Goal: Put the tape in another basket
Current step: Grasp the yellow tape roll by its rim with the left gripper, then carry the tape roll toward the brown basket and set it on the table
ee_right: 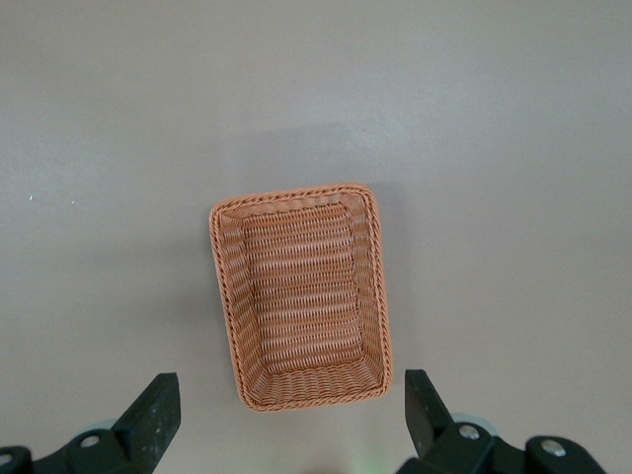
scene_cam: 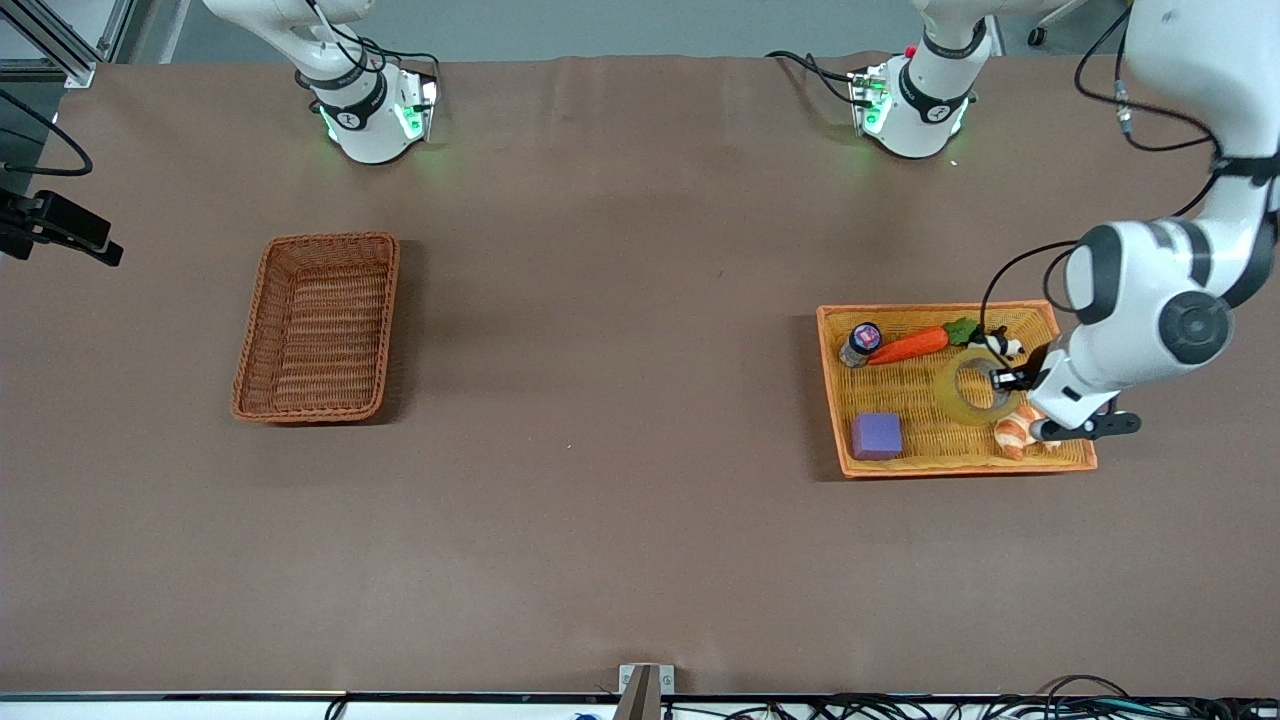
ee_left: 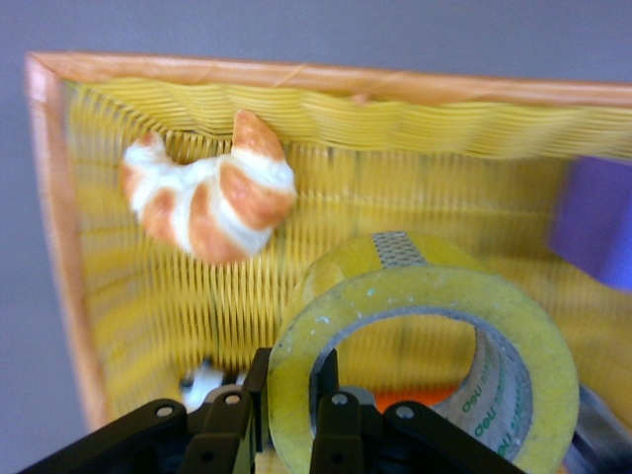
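Next, I let go of the tape with my left gripper on the brown tabletop (scene_cam: pixel 581 379), between the orange-yellow tray and the reddish-brown basket.
The tape (scene_cam: pixel 950 396), a yellowish ring with a grey core, is held up above the shallow orange-yellow tray (scene_cam: pixel 940 467) at the left arm's end of the table. My left gripper (scene_cam: pixel 1003 379) is shut on the tape's wall (ee_left: pixel 415 286), one finger inside the ring and one outside, as the left wrist view shows around the left gripper (ee_left: pixel 293 370). The dark reddish-brown basket (scene_cam: pixel 316 330) stands at the right arm's end with nothing in it. In the right wrist view my right gripper (ee_right: pixel 286 395) hangs open high over this basket (ee_right: pixel 301 296); this arm waits.
In the tray below the tape lie a croissant (scene_cam: pixel 1015 432) (ee_left: pixel 212 197), a carrot (scene_cam: pixel 910 345), a purple block (scene_cam: pixel 877 436) (ee_left: pixel 592 222), a small bottle (scene_cam: pixel 860 343) and a small black-and-white toy (scene_cam: pixel 1000 345). Brown tabletop stretches between tray and basket.
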